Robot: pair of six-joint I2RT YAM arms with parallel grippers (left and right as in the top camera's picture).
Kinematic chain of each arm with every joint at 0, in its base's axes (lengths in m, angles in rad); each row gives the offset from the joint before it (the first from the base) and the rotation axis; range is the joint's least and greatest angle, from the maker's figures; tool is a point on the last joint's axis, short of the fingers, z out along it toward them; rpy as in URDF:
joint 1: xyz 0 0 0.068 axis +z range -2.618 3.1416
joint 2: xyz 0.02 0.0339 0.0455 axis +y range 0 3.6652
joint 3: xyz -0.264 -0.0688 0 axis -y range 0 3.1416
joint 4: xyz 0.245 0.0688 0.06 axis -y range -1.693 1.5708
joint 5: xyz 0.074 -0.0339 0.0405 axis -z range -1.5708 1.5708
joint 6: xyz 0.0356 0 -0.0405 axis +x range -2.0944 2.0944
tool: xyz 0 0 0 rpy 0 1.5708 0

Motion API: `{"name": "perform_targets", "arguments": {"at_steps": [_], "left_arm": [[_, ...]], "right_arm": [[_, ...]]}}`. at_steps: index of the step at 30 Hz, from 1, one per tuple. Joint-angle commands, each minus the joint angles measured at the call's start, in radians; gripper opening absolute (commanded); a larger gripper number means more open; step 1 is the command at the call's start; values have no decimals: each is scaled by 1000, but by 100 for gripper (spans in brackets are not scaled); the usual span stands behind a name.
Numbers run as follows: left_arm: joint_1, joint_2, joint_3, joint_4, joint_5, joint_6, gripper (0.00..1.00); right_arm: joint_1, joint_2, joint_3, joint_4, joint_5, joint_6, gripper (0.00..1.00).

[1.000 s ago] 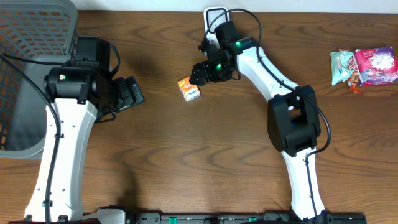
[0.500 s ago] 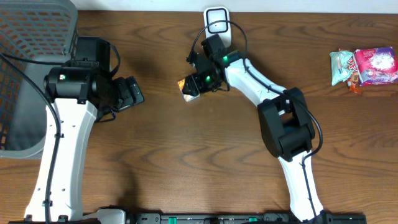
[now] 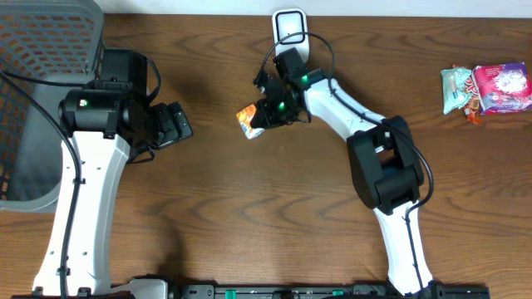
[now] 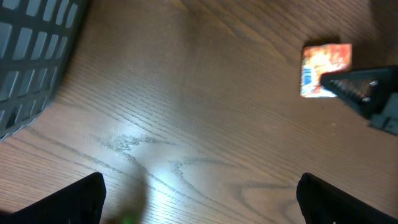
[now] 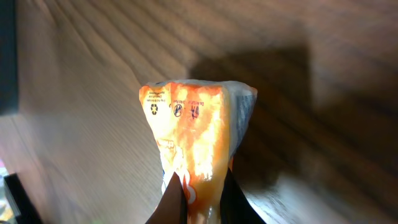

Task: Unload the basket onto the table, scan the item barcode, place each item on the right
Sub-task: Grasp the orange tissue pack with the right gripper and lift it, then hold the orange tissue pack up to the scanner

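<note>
My right gripper has the orange snack packet to place. It will put it down where the teal packet meets the pink packet point(image 3: 473, 94). The orange packet is held above the table's middle now.
The item is a small orange snack packet point(image 3: 246, 119) held above the table's middle, also seen in the left wrist view point(image 4: 324, 66) and large in the right wrist view point(image 5: 198, 127). My right gripper point(image 3: 258, 115) is shut on it, and the two dark fingers pinch the packet's lower end point(image 5: 199, 194) so that it bulges above them. My left gripper point(image 3: 178, 124) hangs open over bare wood to the left, a good way from the packet, with nothing between its fingers point(image 4: 200, 190). No barcode is visible on the packet's shown faces.
A white scanner-like device point(image 3: 289, 22) stands at the back edge, just behind the right arm. A grey mesh basket point(image 3: 37, 58) fills the far left corner. Three snack packets point(image 3: 487, 89) lie at the far right.
My right gripper moved left onto the orange packet and shut on it. The packet shifted slightly and now sits tilted in the fingers. The left arm has not moved.
</note>
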State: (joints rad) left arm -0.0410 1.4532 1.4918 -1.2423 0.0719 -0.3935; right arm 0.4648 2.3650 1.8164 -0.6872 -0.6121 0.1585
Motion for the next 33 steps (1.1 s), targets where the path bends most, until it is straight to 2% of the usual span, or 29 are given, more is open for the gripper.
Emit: {"name": "perform_targets", "arguments": {"at_steps": [1,3,7,11,13,18,24,33], "left_arm": [[2,6,-3,-3,-10,-9,98],[2,6,-3,-3,-10,-9,98],[2,6,-3,-3,-10,-9,98],[2,6,-3,-3,-10,-9,98],[2,6,-3,-3,-10,-9,98],[2,6,-3,-3,-10,-9,98],[2,6,-3,-3,-10,-9,98],[2,6,-3,-3,-10,-9,98]], "right_arm": [[-44,-5,153,-64,34,28,1],[-56,-5,240,-118,123,28,1],[-63,-5,406,-179,470,28,1],[-52,-5,471,-131,877,26,1],[-48,-5,470,-83,998,-13,1],[-48,0,426,66,1034,-122,1],[-51,3,323,272,1025,-130,1],[-43,6,291,335,1055,-113,1]]}}
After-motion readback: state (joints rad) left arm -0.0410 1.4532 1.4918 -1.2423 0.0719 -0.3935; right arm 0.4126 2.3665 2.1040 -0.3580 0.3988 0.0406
